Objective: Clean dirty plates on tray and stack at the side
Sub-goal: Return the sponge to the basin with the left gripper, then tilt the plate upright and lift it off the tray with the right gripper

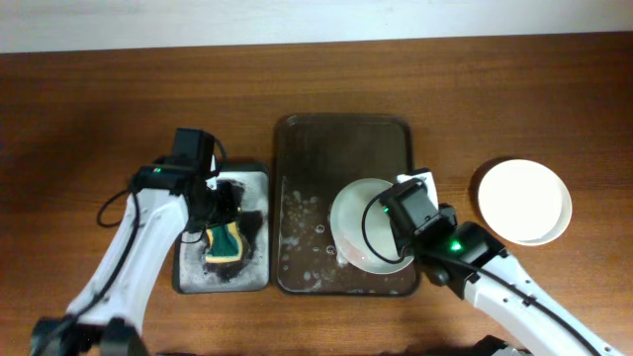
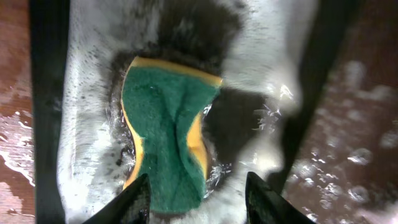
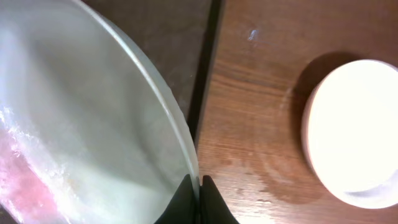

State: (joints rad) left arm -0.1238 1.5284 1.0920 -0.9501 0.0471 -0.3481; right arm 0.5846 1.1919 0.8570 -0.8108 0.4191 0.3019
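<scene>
Next, my right gripper lets go of the white plate on top of the clean white plate stack (image 1: pixel 523 202) (image 3: pixel 362 133) beside the brown tray.
A white plate (image 1: pixel 358 223) sits at the right front of the dark brown tray (image 1: pixel 341 133), tilted. My right gripper (image 1: pixel 407 235) is shut on its rim; the right wrist view shows the fingers (image 3: pixel 199 202) pinching the plate's edge (image 3: pixel 93 124), with a pink smear low on the plate. A clean white plate sits on the table to the right, also in the right wrist view (image 3: pixel 357 130). My left gripper (image 2: pixel 199 202) is open just above a green and yellow sponge (image 2: pixel 165 137), which lies on the small grey tray (image 1: pixel 224 233).
The small grey black-rimmed tray (image 2: pixel 93 99) is wet with dark patches. The brown tray's floor (image 1: pixel 302 213) has water and suds on it. Bare wooden table lies all round (image 1: pixel 495 89).
</scene>
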